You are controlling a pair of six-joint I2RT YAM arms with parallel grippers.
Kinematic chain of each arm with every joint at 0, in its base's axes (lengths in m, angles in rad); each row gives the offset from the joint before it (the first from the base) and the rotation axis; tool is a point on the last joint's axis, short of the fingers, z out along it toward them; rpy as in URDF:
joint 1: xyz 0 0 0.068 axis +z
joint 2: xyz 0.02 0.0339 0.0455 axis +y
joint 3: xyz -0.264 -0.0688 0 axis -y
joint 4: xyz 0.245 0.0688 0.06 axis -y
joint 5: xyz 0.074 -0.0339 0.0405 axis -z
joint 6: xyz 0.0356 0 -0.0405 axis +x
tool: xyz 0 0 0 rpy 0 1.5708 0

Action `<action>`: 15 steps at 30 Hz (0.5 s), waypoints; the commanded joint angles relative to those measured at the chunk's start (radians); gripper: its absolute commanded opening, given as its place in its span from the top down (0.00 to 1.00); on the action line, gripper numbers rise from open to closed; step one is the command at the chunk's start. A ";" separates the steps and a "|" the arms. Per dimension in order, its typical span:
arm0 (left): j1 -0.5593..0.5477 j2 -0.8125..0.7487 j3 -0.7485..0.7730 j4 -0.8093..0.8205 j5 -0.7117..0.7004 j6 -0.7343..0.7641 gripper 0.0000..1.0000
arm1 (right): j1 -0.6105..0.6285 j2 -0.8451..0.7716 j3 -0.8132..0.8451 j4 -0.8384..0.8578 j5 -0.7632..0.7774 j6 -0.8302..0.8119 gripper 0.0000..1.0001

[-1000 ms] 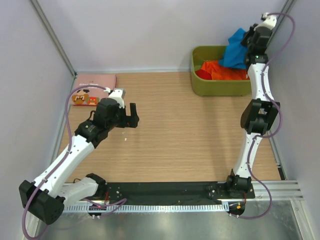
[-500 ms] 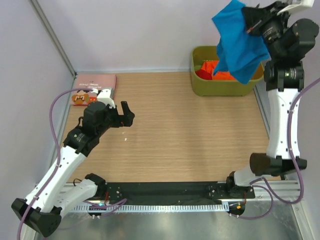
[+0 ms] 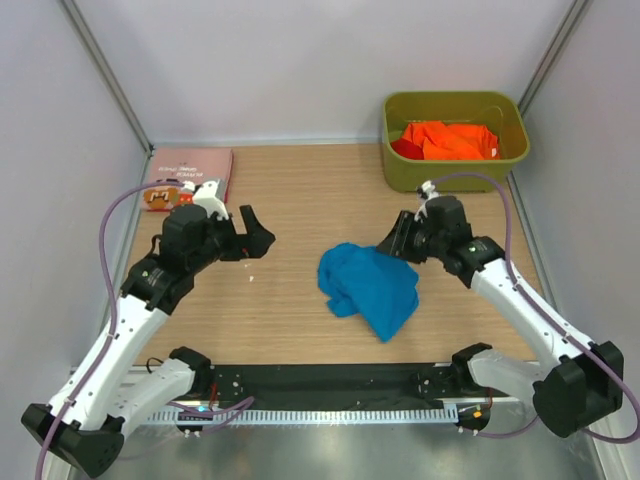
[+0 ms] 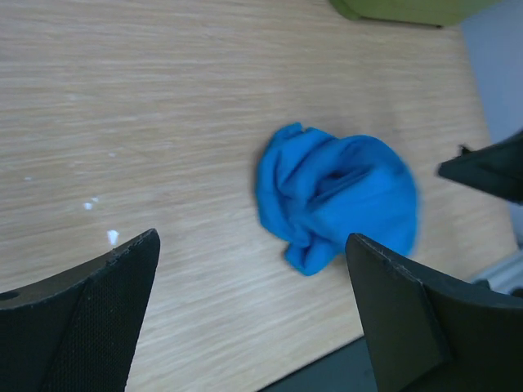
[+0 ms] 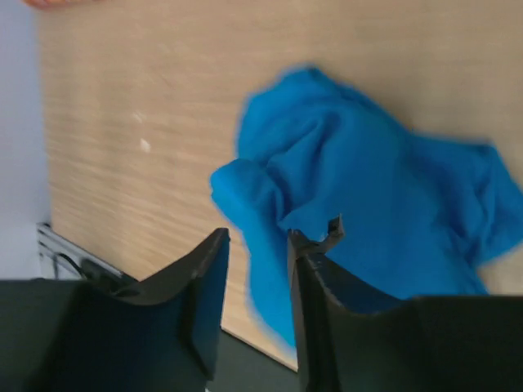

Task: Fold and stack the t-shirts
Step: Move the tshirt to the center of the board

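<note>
The robot's left gripper should close on the small corner (image 3: 341,309) (image 4: 307,263) of the bright blue t-shirt, next to the longer point that reaches toward the black rail.
The bright blue t-shirt (image 3: 368,285) lies crumpled on the wooden table near the middle; it also shows in the left wrist view (image 4: 335,196) and the right wrist view (image 5: 368,188). My right gripper (image 3: 394,241) hovers at the shirt's upper right edge, its fingers slightly apart with nothing clamped between them (image 5: 257,233). My left gripper (image 3: 258,232) is wide open and empty, to the left of the shirt (image 4: 252,237). A folded pink t-shirt with brown print (image 3: 188,176) lies at the back left. Orange and red t-shirts (image 3: 450,140) sit in the bin.
The olive-green plastic bin (image 3: 440,180) stands at the back right corner. Grey walls close in the table on the left, back and right. A black rail (image 3: 320,380) runs along the near edge between the arm bases.
My right arm swung down from above the bin to the table's middle, and the blue t-shirt that hung from it now lies on the table. The left arm barely moved.
</note>
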 commanded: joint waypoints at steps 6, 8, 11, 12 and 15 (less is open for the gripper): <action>-0.085 0.011 -0.119 0.084 0.220 -0.167 0.11 | 0.035 -0.156 -0.047 -0.268 0.339 -0.046 0.37; -0.140 0.057 -0.149 0.115 0.168 -0.184 0.12 | 0.036 -0.172 -0.056 -0.321 0.340 -0.048 0.39; -0.257 0.109 -0.198 0.184 0.103 -0.238 0.14 | 0.045 -0.205 -0.135 -0.299 0.261 -0.029 0.47; -0.284 0.147 -0.220 0.208 0.106 -0.273 0.17 | 0.053 -0.213 -0.189 -0.290 0.217 0.003 0.50; -0.311 0.207 -0.302 0.287 0.097 -0.321 0.21 | 0.130 -0.254 -0.302 -0.249 0.212 0.092 0.55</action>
